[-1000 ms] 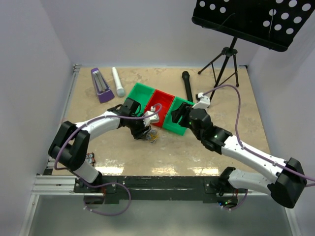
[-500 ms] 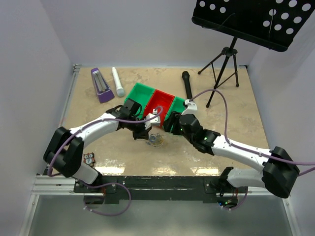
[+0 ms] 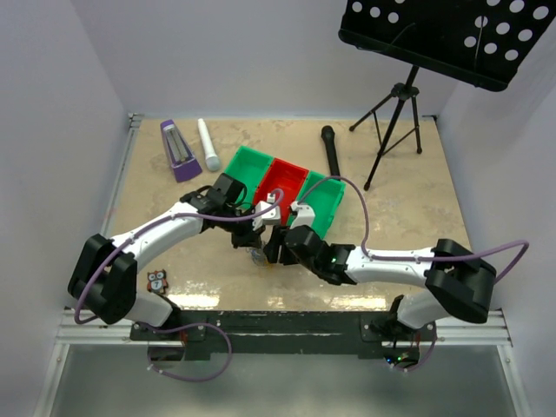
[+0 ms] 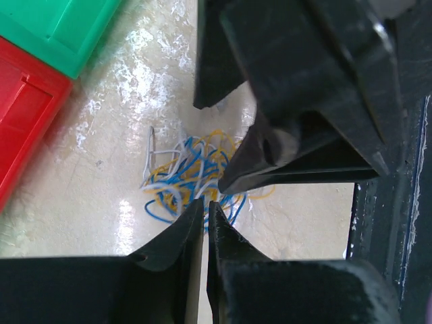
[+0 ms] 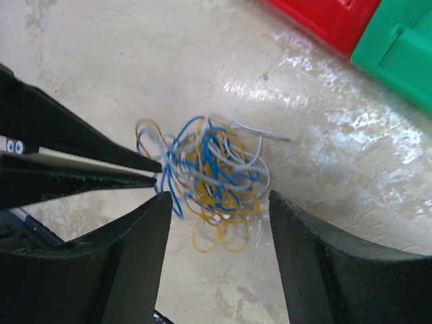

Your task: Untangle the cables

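Observation:
White loops cover the blue cable at my left fingers, so next my left gripper opens, then lifts a white loop (image 4: 170,191) clear of the tangle first.
The cables (image 5: 209,172) are a small tangle of thin blue, orange-yellow and white loops on the beige table, also seen in the left wrist view (image 4: 192,172). In the top view both grippers cover them. My left gripper (image 4: 204,202) is shut, its tips pinched at the tangle's edge on a blue strand; its fingers (image 5: 101,172) reach in from the left of the right wrist view. My right gripper (image 5: 219,202) is open, one finger on each side of the tangle, just above it. In the top view the left gripper (image 3: 254,250) and right gripper (image 3: 271,252) meet tip to tip.
A row of green and red bins (image 3: 321,204) lies just behind the grippers; its corner shows in the left wrist view (image 4: 61,27). A purple metronome (image 3: 178,149), white cylinder (image 3: 208,145), black microphone (image 3: 331,149), tripod stand (image 3: 400,113) and small owl figure (image 3: 156,280) stand around.
My right arm has swung left and low, bringing its open gripper from beside the green bin to over the tangle. My left gripper has stayed at the tangle, shifting slightly nearer.

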Action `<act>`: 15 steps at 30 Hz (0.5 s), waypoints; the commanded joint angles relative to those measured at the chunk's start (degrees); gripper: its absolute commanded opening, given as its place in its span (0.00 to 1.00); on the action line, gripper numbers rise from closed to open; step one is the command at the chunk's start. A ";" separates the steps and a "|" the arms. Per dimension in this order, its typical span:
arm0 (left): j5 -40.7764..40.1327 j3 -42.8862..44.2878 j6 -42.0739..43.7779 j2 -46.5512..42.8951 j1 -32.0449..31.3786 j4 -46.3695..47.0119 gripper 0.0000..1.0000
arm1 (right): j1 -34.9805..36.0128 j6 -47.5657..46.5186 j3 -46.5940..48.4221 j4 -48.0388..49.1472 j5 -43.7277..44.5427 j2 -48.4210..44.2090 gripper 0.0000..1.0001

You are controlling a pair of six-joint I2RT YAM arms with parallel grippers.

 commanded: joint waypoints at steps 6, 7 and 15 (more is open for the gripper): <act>0.28 0.19 1.95 -1.64 -0.34 0.91 0.41 | 1.07 3.92 -3.50 6.41 1.83 -1.44 0.64; -0.77 0.10 2.04 -1.56 -0.25 0.99 0.44 | 1.15 3.92 -3.41 6.23 2.09 -1.79 0.64; -8.15 -1.57 4.85 -2.08 0.01 -0.06 0.58 | 1.15 4.00 -4.11 5.27 3.68 -4.79 0.63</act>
